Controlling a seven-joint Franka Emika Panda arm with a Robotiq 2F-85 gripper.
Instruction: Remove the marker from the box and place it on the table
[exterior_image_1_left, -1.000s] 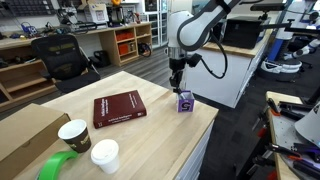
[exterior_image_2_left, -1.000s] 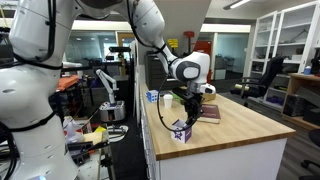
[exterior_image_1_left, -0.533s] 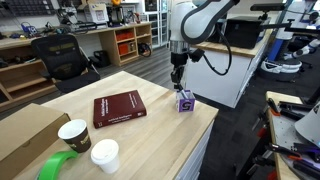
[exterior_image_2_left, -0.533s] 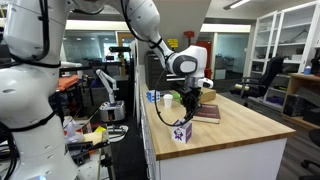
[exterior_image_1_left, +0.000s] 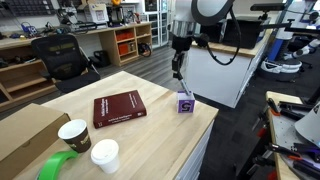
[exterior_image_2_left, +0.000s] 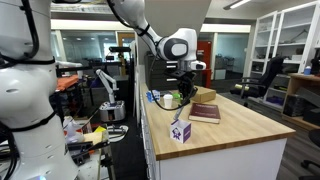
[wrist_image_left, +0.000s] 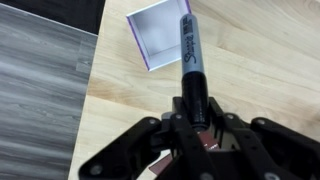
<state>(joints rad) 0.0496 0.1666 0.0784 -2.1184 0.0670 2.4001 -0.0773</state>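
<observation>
Next, I set the black marker, now upright above the box, down with my gripper on the bare wood (exterior_image_1_left: 178, 123) (wrist_image_left: 228, 62) beside the purple-and-white box, towards the white cup.
My gripper (wrist_image_left: 193, 118) is shut on a black marker (wrist_image_left: 190, 50) and holds it upright in the air above the small purple-and-white box (wrist_image_left: 158, 35). The marker is clear of the box, which looks empty inside. In both exterior views the gripper (exterior_image_1_left: 179, 62) (exterior_image_2_left: 187, 88) hangs well above the box (exterior_image_1_left: 185, 102) (exterior_image_2_left: 180, 131), which stands near the corner of the wooden table (exterior_image_1_left: 150, 125) (exterior_image_2_left: 235, 125).
A dark red book (exterior_image_1_left: 118, 108) (exterior_image_2_left: 205, 112) lies mid-table. Two cups (exterior_image_1_left: 74, 135) (exterior_image_1_left: 104, 155), a green tape roll (exterior_image_1_left: 55, 166) and a cardboard box (exterior_image_1_left: 25, 128) sit at one end. The table edge (wrist_image_left: 95, 85) runs close beside the purple-and-white box, with grey floor beyond.
The gripper has risen with the marker, lifting its tip to the top rim of the box. The box has stayed in place.
</observation>
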